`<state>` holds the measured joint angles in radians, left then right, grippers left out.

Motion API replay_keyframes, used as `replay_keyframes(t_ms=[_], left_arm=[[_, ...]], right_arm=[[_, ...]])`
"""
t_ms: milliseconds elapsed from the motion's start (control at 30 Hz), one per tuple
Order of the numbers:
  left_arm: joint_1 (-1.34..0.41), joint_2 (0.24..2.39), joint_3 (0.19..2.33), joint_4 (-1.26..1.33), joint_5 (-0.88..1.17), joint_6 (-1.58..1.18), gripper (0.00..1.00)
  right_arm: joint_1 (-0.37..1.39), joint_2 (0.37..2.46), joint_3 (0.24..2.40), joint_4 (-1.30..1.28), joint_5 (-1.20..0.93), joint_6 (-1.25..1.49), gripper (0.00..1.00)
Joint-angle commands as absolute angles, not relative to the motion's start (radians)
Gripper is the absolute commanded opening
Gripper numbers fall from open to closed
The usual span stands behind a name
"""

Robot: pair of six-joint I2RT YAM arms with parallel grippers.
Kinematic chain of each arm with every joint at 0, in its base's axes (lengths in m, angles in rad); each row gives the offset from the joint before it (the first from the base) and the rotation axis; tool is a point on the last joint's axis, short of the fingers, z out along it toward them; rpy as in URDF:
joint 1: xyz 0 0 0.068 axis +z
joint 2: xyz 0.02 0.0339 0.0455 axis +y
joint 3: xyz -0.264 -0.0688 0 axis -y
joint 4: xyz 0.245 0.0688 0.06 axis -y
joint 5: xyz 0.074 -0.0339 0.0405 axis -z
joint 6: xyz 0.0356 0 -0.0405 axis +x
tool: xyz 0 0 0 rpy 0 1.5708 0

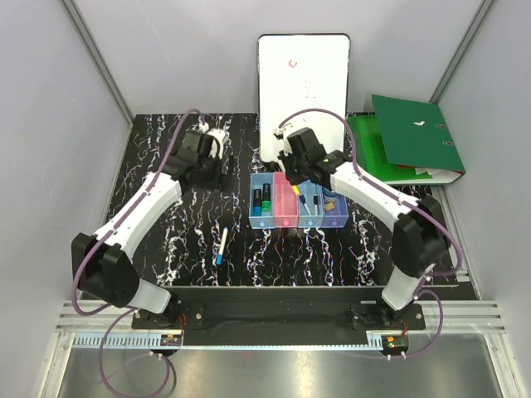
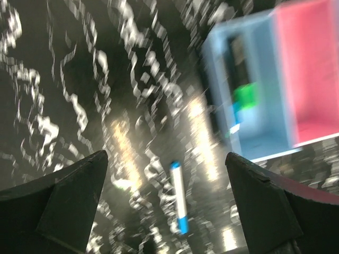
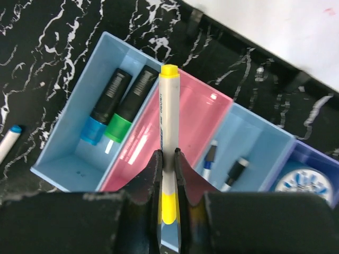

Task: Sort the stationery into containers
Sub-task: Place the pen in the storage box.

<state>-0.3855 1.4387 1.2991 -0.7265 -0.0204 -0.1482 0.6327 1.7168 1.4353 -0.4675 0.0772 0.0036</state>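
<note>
The robot's right gripper will release the white pen with yellow ends on the bottom of the pink bin (image 1: pixel 282 204) (image 3: pixel 152 145). The pen is now held above that bin.
The containers (image 1: pixel 299 222) are four joined bins: light blue, pink (image 3: pixel 196 119), light blue, purple. My right gripper (image 3: pixel 168 154) is shut on a white pen with yellow ends (image 3: pixel 168 111), held above the pink bin near its wall with the left blue bin (image 3: pixel 66 140). That bin holds a green-black marker (image 3: pixel 127 108) and a blue-black one (image 3: pixel 100 114). Two slim pens (image 3: pixel 235 170) lie in the third bin, and a blue tape roll (image 3: pixel 310 182) in the purple one. A blue-ended white pen (image 1: pixel 222 245) (image 2: pixel 178 197) lies on the table, below my open, empty left gripper (image 2: pixel 165 156).
A large white board (image 1: pixel 303 83) leans at the back behind the bins. A green binder (image 1: pixel 415 137) lies at the back right. Grey walls close in both sides of the black marbled tabletop (image 1: pixel 166 240).
</note>
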Motion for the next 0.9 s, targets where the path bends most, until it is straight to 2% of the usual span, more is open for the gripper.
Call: replay_keyframes(t_ms=[0,200,867], left_arm=[[-0.380,1.399,1.213,-0.687,-0.106,-0.058,0.99],[-0.374,1.365,1.161,-0.655,-0.114,-0.017,0.99],[-0.373,1.373,1.126,-0.638,-0.074,-0.034,0.99]], right_arm=[[0.640,1.804,1.538,-0.477,-0.030,0.150,0.00],[0.638,1.885,1.554,-0.477,-0.048,0.205,0.00],[0.611,1.853,1.425,-0.448,-0.048,0.198,0.00]])
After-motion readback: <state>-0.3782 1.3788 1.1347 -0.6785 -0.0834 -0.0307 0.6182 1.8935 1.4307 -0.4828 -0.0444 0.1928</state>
